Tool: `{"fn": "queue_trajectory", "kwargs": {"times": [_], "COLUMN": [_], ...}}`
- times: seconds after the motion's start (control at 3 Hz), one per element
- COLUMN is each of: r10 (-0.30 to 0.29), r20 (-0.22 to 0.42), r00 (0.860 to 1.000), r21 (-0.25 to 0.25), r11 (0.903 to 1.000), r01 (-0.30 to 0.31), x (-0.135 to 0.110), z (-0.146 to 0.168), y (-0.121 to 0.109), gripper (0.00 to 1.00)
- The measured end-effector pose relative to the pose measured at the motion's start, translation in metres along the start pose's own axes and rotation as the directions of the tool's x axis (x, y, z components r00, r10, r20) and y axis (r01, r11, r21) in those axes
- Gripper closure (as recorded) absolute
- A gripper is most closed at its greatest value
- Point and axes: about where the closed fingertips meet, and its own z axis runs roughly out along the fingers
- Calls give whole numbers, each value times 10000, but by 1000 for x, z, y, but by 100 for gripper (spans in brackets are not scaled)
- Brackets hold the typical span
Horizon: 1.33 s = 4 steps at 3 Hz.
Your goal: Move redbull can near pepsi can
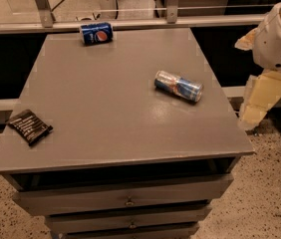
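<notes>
I move my gripper to the redbull can next and close it around its body (187,88), toward the end that is nearer my gripper.
The redbull can (178,86), slim, silver and blue, lies on its side on the right half of the grey table (105,113). The pepsi can (96,33), short and deep blue with a round logo, lies on its side at the table's far edge, left of centre. My gripper (258,102), cream-coloured under the white arm (280,34), hangs off the table's right edge. It is to the right of the redbull can and holds nothing that I can see.
A black snack packet (29,126) lies near the table's front left corner. Drawers (125,200) sit below the tabletop. A rail and glass partition (130,21) run behind the table. Speckled floor lies to the right.
</notes>
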Motion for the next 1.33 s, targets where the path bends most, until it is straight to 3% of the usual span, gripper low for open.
{"fn": "queue_trajectory", "kwargs": {"times": [0.33, 0.67, 1.0, 1.33], "r10": [-416, -452, 47, 590], "r20": [357, 868, 1366, 1630], "r00": [9985, 9952, 9906, 9849], "r21": [435, 573, 211, -382], "r11": [9982, 9975, 9997, 9978], "r01": [400, 403, -77, -534], "x": [-21, -40, -51, -58], "z": [44, 90, 129, 158], "y": [-33, -68, -89, -94], "gripper": [0, 0, 0, 16]}}
